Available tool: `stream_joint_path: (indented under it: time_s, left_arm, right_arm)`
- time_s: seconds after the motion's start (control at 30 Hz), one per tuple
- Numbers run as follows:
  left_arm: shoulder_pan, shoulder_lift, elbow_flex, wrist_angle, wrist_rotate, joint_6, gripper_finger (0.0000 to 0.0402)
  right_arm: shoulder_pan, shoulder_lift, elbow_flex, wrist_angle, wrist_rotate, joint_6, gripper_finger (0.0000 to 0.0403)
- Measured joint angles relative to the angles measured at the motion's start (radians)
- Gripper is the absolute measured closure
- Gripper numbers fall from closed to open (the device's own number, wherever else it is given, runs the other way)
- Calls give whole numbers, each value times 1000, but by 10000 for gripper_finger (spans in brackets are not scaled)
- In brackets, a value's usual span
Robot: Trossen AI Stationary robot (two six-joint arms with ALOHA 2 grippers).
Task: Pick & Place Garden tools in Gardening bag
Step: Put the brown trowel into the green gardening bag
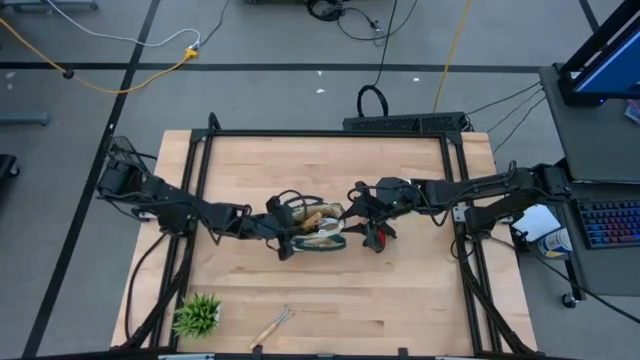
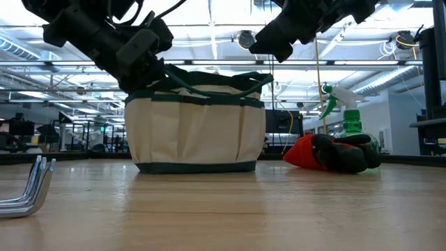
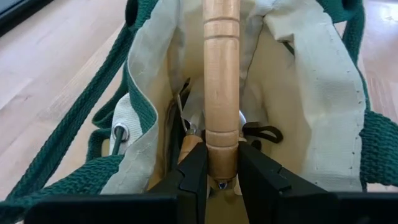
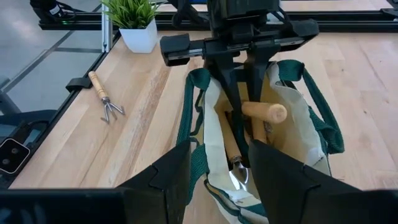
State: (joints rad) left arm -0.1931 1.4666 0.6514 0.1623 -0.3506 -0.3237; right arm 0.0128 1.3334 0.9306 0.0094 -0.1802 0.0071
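Next, my left gripper lets go of the wooden-handled tool inside the cream gardening bag's opening (image 1: 317, 215) (image 3: 221, 124), beside the trowel that is lying there.
The cream gardening bag (image 1: 318, 232) with green trim stands upright on its base at the table's middle, mouth open. My left gripper (image 3: 222, 168) reaches over that mouth from the table's left, shut on a wooden-handled tool (image 4: 264, 112) whose metal end is hidden. A second wooden-handled trowel (image 4: 235, 155) lies inside the bag. My right gripper (image 4: 219, 177) hovers open over the bag's right end; in the low view its fingers (image 2: 273, 43) stand above the bag's loop handles. Red-and-black gloves (image 2: 327, 153) and a green spray bottle (image 2: 348, 115) lie right of the bag. My left gripper pinches the tool's wooden handle between its two fingers, at the end of the handle away from its rounded free end (image 3: 222, 149). The fingers slant down from the table's left and lie across the handle. The rounded end (image 4: 277, 113) points toward the table's right, over the bag's mouth.
A small hand rake (image 1: 272, 325) lies near the table's front edge, its tines (image 2: 31, 185) close to the low camera. A potted green plant (image 1: 197, 315) stands at the front left corner. Bare wood lies in front of and behind the bag.
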Motion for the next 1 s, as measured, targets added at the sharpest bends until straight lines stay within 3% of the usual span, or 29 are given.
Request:
stream_joint_path:
  time_s: [0.2,0.77,1.0]
  left_arm:
    - [30,0,0,-1,77,2,330]
    - [82,2,-2,11,91,81,329]
    - [117,2,-2,14,152,114,326]
  right_arm:
    - [0,0,0,0,0,0,248]
    - [0,0,0,0,0,0,248]
    - [0,0,0,0,0,-5,248]
